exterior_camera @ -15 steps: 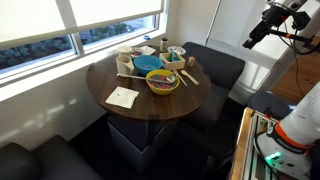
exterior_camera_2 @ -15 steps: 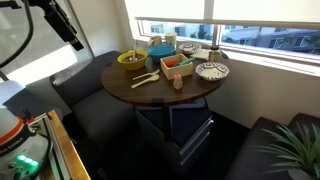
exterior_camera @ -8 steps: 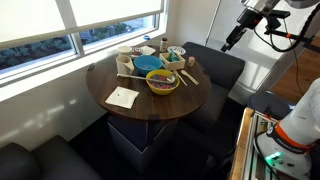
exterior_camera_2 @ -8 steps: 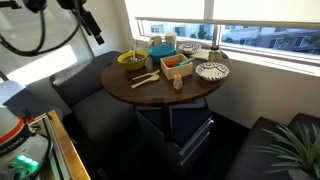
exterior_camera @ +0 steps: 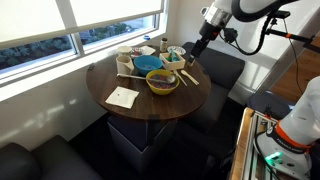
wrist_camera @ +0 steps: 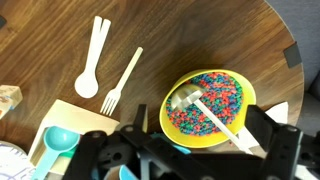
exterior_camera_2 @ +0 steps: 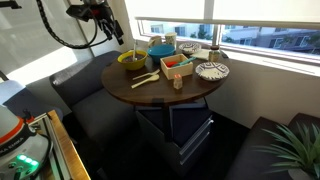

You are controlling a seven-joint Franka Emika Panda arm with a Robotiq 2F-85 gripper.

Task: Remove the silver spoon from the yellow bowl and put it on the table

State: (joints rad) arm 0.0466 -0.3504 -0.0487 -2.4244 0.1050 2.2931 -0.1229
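The robot's gripper needs to next move to the middle of the silver spoon's handle (exterior_camera: 152,78) (wrist_camera: 219,122), just inside the yellow bowl's rim, and close there.
The yellow bowl (wrist_camera: 167,118) stands on the round brown table (wrist_camera: 200,35) and is filled with small multicoloured pieces. The silver spoon (wrist_camera: 208,112) lies in it, head to the left and handle running over the lower right rim. My gripper (wrist_camera: 200,124) is open and hovers above the bowl with a dark finger on each side, well apart from the spoon. In both exterior views the gripper (exterior_camera: 195,50) (exterior_camera_2: 118,33) hangs in the air over the table's edge, near the bowl (exterior_camera: 162,86) (exterior_camera_2: 131,60). The spoon is plain to see there.
A wooden spoon (wrist_camera: 93,55) and a wooden fork (wrist_camera: 122,78) lie beside the bowl. A blue bowl (exterior_camera: 148,62), a box (exterior_camera_2: 177,65), a patterned plate (exterior_camera_2: 211,70) and a white napkin (exterior_camera: 122,97) also sit on the table. Dark seats surround it.
The arm has swung in from high and away from the table, coming down to hover over the table's edge by the yellow bowl. Nothing on the table has moved.
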